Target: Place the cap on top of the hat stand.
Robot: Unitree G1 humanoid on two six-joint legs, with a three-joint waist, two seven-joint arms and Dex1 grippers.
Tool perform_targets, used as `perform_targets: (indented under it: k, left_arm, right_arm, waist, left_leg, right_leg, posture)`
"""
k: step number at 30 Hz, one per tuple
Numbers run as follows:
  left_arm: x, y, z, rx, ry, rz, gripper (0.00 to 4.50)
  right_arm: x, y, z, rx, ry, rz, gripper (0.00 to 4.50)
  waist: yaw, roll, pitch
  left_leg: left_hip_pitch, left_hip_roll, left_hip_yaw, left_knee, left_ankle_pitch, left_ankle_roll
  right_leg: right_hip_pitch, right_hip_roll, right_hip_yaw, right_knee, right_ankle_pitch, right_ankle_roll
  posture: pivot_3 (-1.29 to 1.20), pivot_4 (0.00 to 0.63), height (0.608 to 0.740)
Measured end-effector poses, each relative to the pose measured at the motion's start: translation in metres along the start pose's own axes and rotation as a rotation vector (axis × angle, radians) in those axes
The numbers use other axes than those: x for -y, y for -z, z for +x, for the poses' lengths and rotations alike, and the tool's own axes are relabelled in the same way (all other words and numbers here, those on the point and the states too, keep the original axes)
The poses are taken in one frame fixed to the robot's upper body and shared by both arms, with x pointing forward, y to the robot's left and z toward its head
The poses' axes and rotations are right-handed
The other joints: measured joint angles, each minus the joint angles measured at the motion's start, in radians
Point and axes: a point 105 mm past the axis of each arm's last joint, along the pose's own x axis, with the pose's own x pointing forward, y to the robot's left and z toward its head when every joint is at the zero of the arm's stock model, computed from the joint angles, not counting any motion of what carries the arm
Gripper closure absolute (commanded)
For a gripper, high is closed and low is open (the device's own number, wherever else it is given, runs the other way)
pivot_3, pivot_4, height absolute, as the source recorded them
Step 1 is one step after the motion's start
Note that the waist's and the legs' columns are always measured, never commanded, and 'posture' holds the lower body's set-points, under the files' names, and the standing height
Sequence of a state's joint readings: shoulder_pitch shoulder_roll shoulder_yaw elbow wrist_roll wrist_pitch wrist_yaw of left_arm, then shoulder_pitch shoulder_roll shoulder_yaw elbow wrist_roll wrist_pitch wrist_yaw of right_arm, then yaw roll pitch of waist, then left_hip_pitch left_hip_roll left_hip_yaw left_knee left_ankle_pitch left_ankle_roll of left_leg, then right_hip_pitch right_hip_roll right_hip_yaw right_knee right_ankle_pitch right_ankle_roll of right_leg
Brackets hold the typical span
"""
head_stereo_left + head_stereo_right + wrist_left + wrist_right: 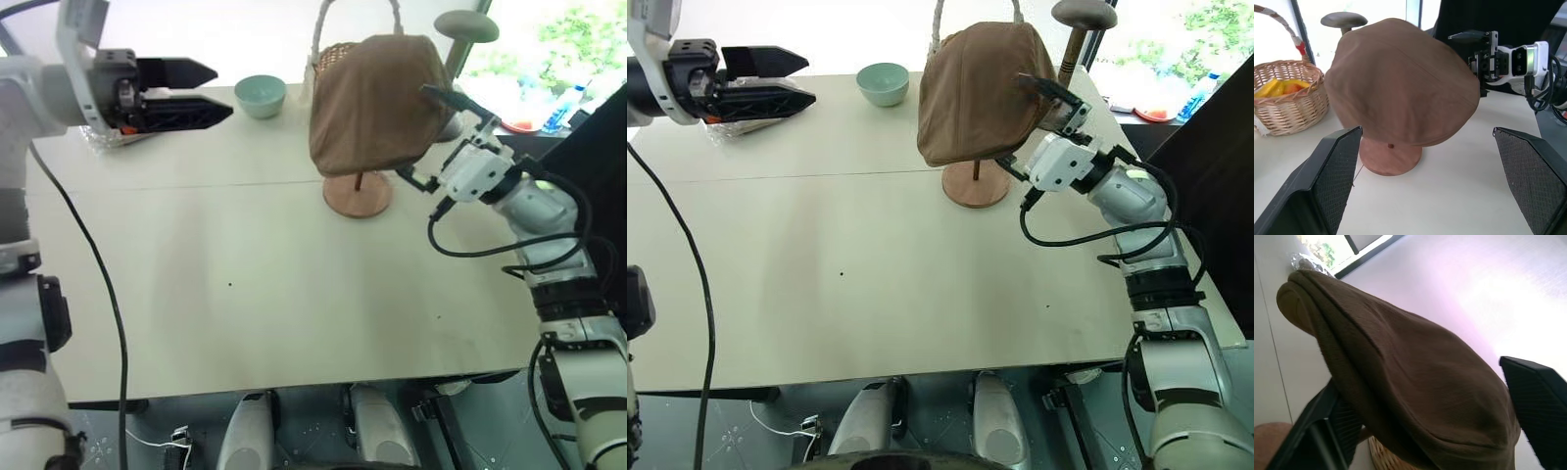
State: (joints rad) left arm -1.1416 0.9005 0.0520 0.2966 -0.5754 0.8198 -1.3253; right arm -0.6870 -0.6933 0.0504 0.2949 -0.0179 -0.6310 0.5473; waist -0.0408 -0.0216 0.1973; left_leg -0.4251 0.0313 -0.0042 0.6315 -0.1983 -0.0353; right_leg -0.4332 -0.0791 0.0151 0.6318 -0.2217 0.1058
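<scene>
The near edge of the brown cap sags low over the hat stand's rod, so the robot's right gripper should pinch the cap's side edge point(430, 140) and level the cap before leaving.
The brown cap point(372, 103) hangs draped over the top of the hat stand, hiding its top disc and most of its rod. The stand's round wooden base point(358, 196) shows beneath it on the table. My right gripper point(431, 137) is open at the cap's right edge, one finger above and one below, straddling the fabric; in the right wrist view the cap point(1400, 382) lies between the spread fingers. My left gripper point(223, 91) hovers open at the far left of the table, pointing toward the cap, well apart from it.
A pale green bowl point(261, 95) sits at the back of the table point(245, 294). A wicker basket point(1283, 93) with fruit stands behind the cap. A taller grey stand point(466, 24) rises at the back right. A clear bag point(103, 139) lies under the left gripper.
</scene>
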Motion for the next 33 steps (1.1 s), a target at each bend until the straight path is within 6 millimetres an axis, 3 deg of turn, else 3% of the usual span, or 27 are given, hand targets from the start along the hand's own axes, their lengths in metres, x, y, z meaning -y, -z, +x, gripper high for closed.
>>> perform_targets:
  k: [10, 19, 22, 29, 33]
  left_arm:
    - [-0.005, 0.004, 0.008, 0.011, 0.011, -0.016, 0.00]
    - [-0.005, 0.001, 0.014, 0.009, 0.026, 0.002, 0.00]
    - [-0.007, 0.003, 0.014, 0.009, 0.024, -0.008, 0.00]
    - [-0.009, -0.004, 0.013, 0.017, 0.013, 0.003, 0.00]
    - [-0.009, -0.004, 0.012, 0.016, 0.011, 0.003, 0.00]
  right_arm:
    - [0.020, -0.016, -0.009, -0.071, 0.091, 0.039, 0.03]
    - [0.013, -0.017, -0.006, -0.103, 0.096, 0.018, 0.03]
    - [0.009, -0.014, -0.004, -0.117, 0.094, 0.024, 0.91]
    - [0.008, -0.012, 0.007, -0.117, 0.078, 0.015, 4.36]
    - [0.009, -0.012, 0.008, -0.118, 0.073, 0.015, 4.36]
  waist:
    - [0.001, 0.000, 0.000]
    - [0.001, 0.000, 0.000]
    - [0.001, 0.000, 0.000]
    - [-0.001, 0.000, 0.000]
    - [0.000, 0.000, 0.000]
  left_leg:
    - [0.000, 0.000, 0.000, 0.000, 0.000, 0.000]
    - [0.000, 0.000, 0.000, 0.000, 0.000, 0.000]
    - [0.000, 0.000, 0.000, 0.000, 0.000, 0.000]
    - [0.000, 0.000, 0.000, 0.000, 0.000, 0.000]
    - [0.000, 0.000, 0.000, 0.000, 0.000, 0.000]
  right_leg:
    - [0.000, 0.000, 0.000, 0.000, 0.000, 0.000]
    - [0.000, 0.000, 0.000, 0.000, 0.000, 0.000]
    - [0.000, 0.000, 0.000, 0.000, 0.000, 0.000]
    - [0.000, 0.000, 0.000, 0.000, 0.000, 0.000]
    - [0.000, 0.000, 0.000, 0.000, 0.000, 0.000]
  posture:
    - [0.00, 0.150, 0.740]
    - [0.00, 0.150, 0.740]
    - [0.00, 0.150, 0.740]
    - [0.00, 0.150, 0.740]
    - [0.00, 0.150, 0.740]
